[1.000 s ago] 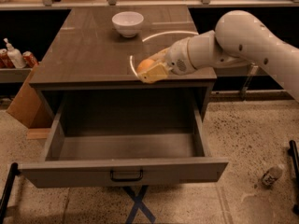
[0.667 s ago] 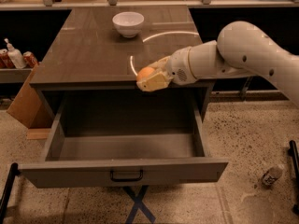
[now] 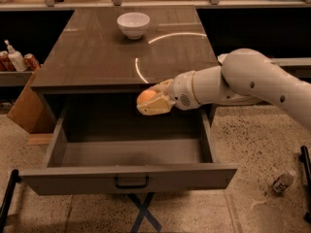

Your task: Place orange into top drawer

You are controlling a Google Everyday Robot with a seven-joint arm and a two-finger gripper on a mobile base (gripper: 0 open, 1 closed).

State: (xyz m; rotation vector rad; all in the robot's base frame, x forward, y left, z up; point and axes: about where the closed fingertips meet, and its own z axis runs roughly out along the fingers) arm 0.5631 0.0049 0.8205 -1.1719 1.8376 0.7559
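Observation:
Next, my gripper lets go of the orange on the drawer's grey bottom, toward the back [image 3: 132, 129], in line with the dark handle. The orange now hangs over the open drawer.
My gripper [image 3: 149, 101] is shut on the orange [image 3: 146, 96], a small round orange fruit held between the pale fingers. It hangs over the back middle of the open top drawer [image 3: 131, 152], just in front of and below the table's front edge. The drawer is pulled fully out, its grey inside bare, with a dark handle [image 3: 131, 182] at the centre of the front panel. My white arm reaches in from the right.
A white bowl [image 3: 133, 24] stands at the back of the dark table top [image 3: 97, 57]. Bottles and cans [image 3: 14, 59] sit on a shelf at left above a cardboard box [image 3: 26, 108]. A small bottle [image 3: 282, 181] lies on the floor at right.
My gripper has moved forward and down with the orange, from over the table's front edge to over the open drawer.

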